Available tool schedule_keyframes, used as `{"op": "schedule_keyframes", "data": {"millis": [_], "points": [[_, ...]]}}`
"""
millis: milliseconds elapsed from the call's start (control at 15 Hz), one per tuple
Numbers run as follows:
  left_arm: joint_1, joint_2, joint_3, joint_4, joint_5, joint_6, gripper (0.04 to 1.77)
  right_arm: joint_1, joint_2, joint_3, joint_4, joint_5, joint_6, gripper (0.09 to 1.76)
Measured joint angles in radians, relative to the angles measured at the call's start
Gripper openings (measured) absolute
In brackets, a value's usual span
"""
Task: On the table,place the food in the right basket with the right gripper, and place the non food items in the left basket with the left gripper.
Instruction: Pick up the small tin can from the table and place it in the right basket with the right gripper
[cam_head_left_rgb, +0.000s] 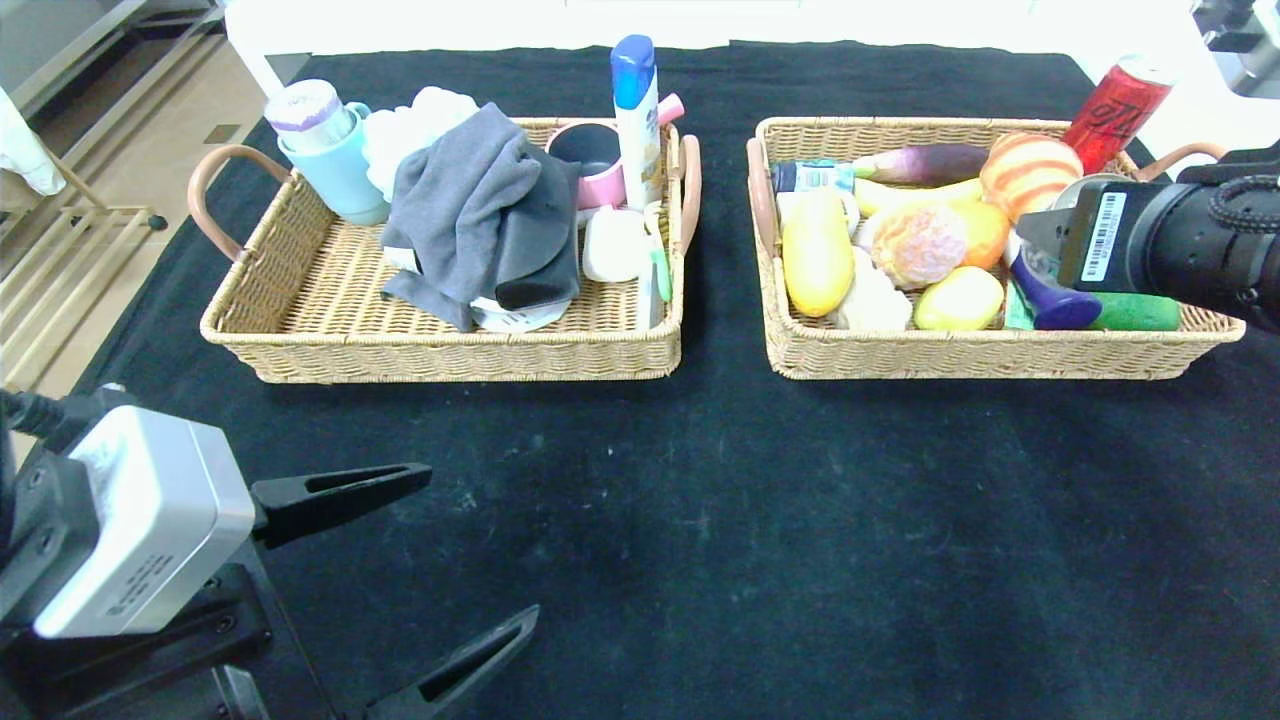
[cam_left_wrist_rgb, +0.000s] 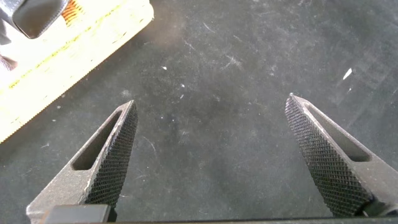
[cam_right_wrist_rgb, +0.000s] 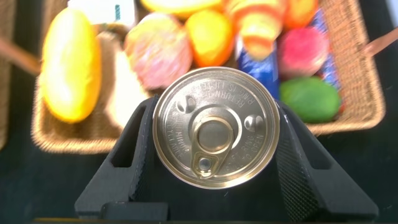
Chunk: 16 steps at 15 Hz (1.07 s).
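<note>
My right gripper should release the drink can against the lemon's side facing the green fruit (cam_head_left_rgb: 1011, 299), so that the can ends up inside the food basket.
My right gripper (cam_head_left_rgb: 1045, 240) hovers over the right end of the right basket (cam_head_left_rgb: 1000, 357), shut on a drink can whose silver pull-tab top (cam_right_wrist_rgb: 214, 127) fills the right wrist view between the black fingers (cam_right_wrist_rgb: 134, 143). In the head view only the can's silver rim (cam_head_left_rgb: 1090, 183) shows. Under it the basket holds toy food: a yellow mango (cam_head_left_rgb: 817, 252), a pink bun (cam_head_left_rgb: 918, 246), a lemon (cam_head_left_rgb: 958, 299) and a green fruit (cam_head_left_rgb: 1135, 312). My left gripper (cam_head_left_rgb: 482, 540) is open and empty, low over bare cloth at the front left (cam_left_wrist_rgb: 211, 99).
The left basket (cam_head_left_rgb: 300, 300) holds a grey cloth (cam_head_left_rgb: 480, 215), a blue cup (cam_head_left_rgb: 335, 160), a pink mug (cam_head_left_rgb: 595, 160) and a white bottle (cam_head_left_rgb: 637, 120). A red can (cam_head_left_rgb: 1117, 108) stands at the right basket's back corner. Black cloth (cam_head_left_rgb: 700, 520) covers the table.
</note>
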Motion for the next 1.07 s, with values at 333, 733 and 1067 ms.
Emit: {"op": "schedule_keyframes", "data": {"millis": [333,733,1067], "points": [[0.0,-0.003,0.001,-0.001,0.005,0.011,1.72,-0.075,0.044,-0.005,-0.057,0.063,-0.035,1.15],[0.0,-0.005,0.002,-0.003,0.003,0.011,1.72,-0.144,0.134,-0.004,-0.185,0.099,-0.05,1.15],[0.0,-0.009,0.002,-0.003,0.003,0.011,1.72,-0.152,0.167,0.001,-0.211,0.099,-0.056,1.15]]}}
